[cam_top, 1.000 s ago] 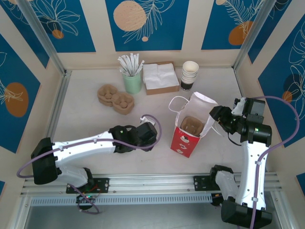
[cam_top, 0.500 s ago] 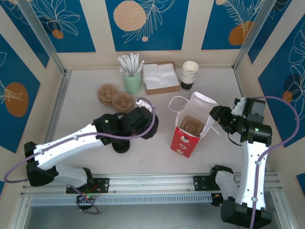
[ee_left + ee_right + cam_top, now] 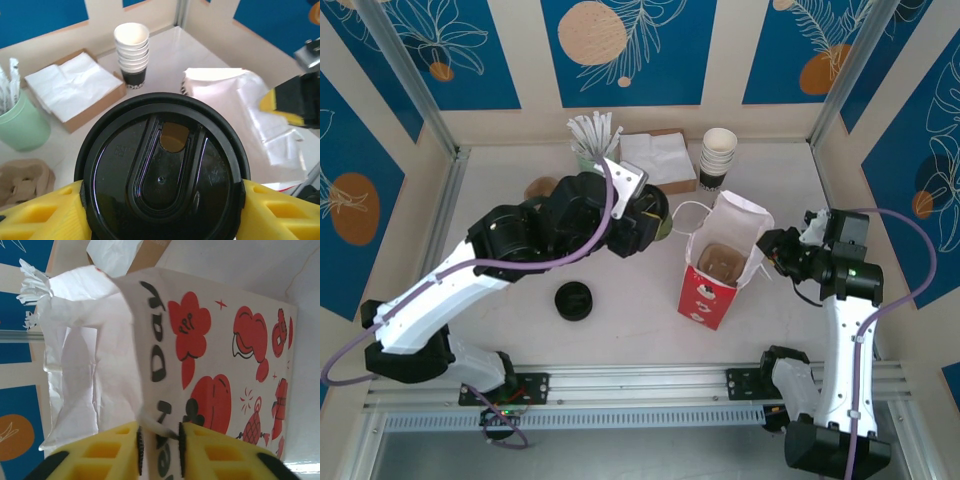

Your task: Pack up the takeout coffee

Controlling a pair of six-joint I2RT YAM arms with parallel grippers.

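Note:
The white handle alone lies at my right gripper's fingers, so my right gripper will open and take the bag's rim [image 3: 140, 347] while the coffee goes in.
The takeout coffee [image 3: 162, 170], a cup with a round black lid, sits between the yellow fingers [image 3: 280, 210] of my left gripper [image 3: 162, 200], which is shut on its sides. Seen from above, that gripper [image 3: 648, 215] holds the coffee [image 3: 658, 206] off the table, just left of the open red-and-white paper bag [image 3: 713, 292]. My right gripper [image 3: 772, 250] is at the bag's right rim. Its pads stand narrowly apart with the bag's white handle strip [image 3: 159, 426] across them, in front of the bag wall [image 3: 200, 340].
A cardboard cup carrier [image 3: 723, 262] sits inside the bag. A low stack of black lids [image 3: 573, 301] lies near the front. At the back stand stacked white cups [image 3: 718, 158], a napkin box [image 3: 660, 160] and a green cup of sticks [image 3: 20, 125]. Another carrier [image 3: 22, 182] lies left.
My left arm has lifted the coffee from the front of the table and swung it back and right toward the bag, uncovering the lid stack. The right jaws have begun to open, letting go of the bag's handle.

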